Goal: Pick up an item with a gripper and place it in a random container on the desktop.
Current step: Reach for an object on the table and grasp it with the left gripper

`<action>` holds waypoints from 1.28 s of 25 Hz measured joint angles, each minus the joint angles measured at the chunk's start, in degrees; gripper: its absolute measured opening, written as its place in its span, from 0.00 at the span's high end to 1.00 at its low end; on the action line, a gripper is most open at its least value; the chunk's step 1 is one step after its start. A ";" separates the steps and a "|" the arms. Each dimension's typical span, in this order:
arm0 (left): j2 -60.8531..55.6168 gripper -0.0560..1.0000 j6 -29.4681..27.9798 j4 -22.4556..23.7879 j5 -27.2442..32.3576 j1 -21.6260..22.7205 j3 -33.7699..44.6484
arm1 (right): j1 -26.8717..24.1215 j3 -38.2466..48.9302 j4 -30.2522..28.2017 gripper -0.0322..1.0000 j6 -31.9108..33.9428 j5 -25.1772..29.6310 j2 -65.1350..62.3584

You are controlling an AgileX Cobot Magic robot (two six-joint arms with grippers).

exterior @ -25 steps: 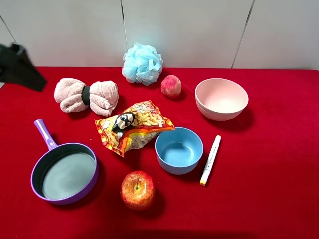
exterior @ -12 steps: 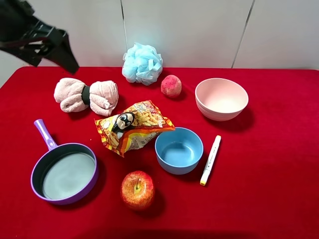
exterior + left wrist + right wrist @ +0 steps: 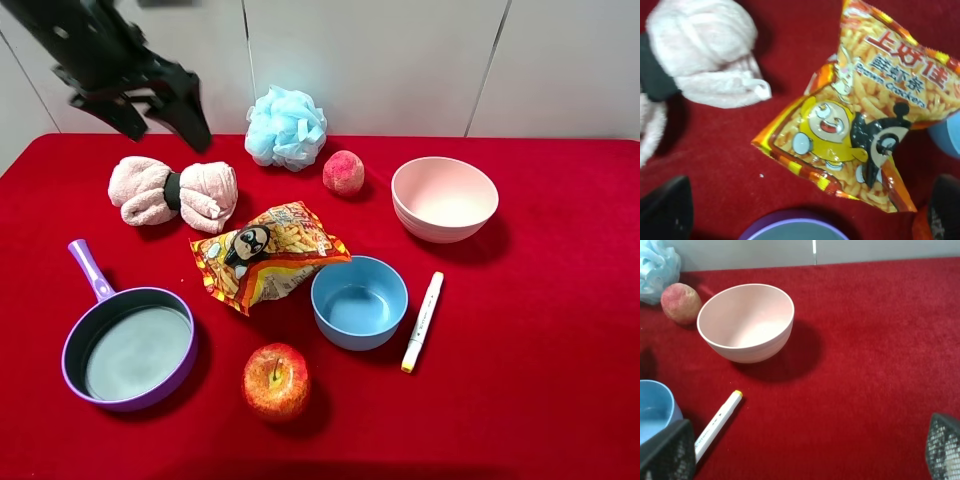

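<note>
I will close my left gripper on the middle of the snack bag (image 3: 281,239) (image 3: 869,91), between its cartoon and the lettered end beside the blue bowl.
The snack bag (image 3: 268,255) lies tilted on the red desktop (image 3: 540,330), between the pink towel and the blue bowl, with its right end on the bowl's rim. In the left wrist view the bag (image 3: 865,125) fills the middle, with its cartoon face up. The purple frying pan (image 3: 150,400) stands empty at the front left, and its rim (image 3: 790,227) shows in the left wrist view. My left gripper (image 3: 165,130) is open and empty, high above the back left by the towel, well apart from the bag. In its own view the left gripper (image 3: 805,215) is wide open. My right gripper (image 3: 805,455) is open and empty, and out of the exterior view.
A rolled pink towel (image 3: 172,192), a blue bath puff (image 3: 286,127) and a peach (image 3: 343,172) lie at the back. A pink bowl (image 3: 444,198) stands at the back right. A blue bowl (image 3: 359,301), a white marker (image 3: 422,321) and an apple (image 3: 275,381) are at the front.
My left arm has swung in from the far left edge toward the right, and now hangs above the towel. Nothing on the table has moved.
</note>
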 joint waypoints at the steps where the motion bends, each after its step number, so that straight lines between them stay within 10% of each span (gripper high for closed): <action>1: 0.91 0.07 0.00 0.65 -0.02 -1.03 0.00 | 0.00 0.00 0.00 0.30 0.00 0.00 0.00; 32: 27.36 0.01 6.80 7.36 -1.42 -16.02 -13.73 | 0.00 0.00 0.00 0.30 0.00 0.00 0.00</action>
